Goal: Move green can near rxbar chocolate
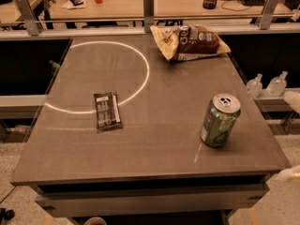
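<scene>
My gripper is to go to the green can next and close around the middle of its body (219, 123), below the silver top.
The green can (219, 121) stands upright on the right side of the grey table (154, 149), silver top and pull tab facing up. The rxbar chocolate (108, 110), a flat dark wrapper with pale lettering, lies on the left-middle of the table, far from the can. My gripper (282, 136) is off the table's right edge, to the right of the can and not touching it. Only the pale tips of its fingers (294, 100) show at the frame's right border, spread wide apart with nothing between them.
A crinkled tan-and-brown chip bag (190, 42) lies at the table's back right. A white circle (140, 74) is marked on the tabletop. Two clear bottles (267, 85) stand on a ledge to the right. A railing and desks run behind.
</scene>
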Tool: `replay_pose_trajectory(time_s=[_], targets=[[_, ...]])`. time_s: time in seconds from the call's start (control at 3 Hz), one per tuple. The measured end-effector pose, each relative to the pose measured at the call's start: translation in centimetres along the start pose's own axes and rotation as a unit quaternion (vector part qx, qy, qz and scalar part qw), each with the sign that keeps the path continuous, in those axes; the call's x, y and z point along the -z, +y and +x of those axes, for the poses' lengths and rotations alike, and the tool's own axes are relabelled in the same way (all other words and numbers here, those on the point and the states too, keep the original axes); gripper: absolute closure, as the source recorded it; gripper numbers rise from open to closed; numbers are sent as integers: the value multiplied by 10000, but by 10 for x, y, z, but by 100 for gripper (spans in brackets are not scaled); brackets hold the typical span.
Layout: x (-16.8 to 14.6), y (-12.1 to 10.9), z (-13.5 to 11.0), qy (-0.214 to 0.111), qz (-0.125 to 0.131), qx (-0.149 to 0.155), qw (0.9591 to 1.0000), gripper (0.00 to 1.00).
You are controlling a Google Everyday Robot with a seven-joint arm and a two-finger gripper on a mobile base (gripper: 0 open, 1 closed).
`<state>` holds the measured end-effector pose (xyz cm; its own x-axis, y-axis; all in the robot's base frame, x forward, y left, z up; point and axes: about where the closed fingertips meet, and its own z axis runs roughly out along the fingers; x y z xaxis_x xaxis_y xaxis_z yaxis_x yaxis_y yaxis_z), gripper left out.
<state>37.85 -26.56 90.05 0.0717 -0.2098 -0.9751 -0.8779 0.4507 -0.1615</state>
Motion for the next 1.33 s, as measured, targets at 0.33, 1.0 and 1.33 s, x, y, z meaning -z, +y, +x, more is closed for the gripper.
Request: replay_pose_trajectory(time_s=[0.33,1.0,1.33], targets=[[-27,4,0,-248,-25,-64,9997,0],[-87,17,-3,-396,-416,-273,9980,0],[-112,22,-9,-399,-613,-318,9968,0]])
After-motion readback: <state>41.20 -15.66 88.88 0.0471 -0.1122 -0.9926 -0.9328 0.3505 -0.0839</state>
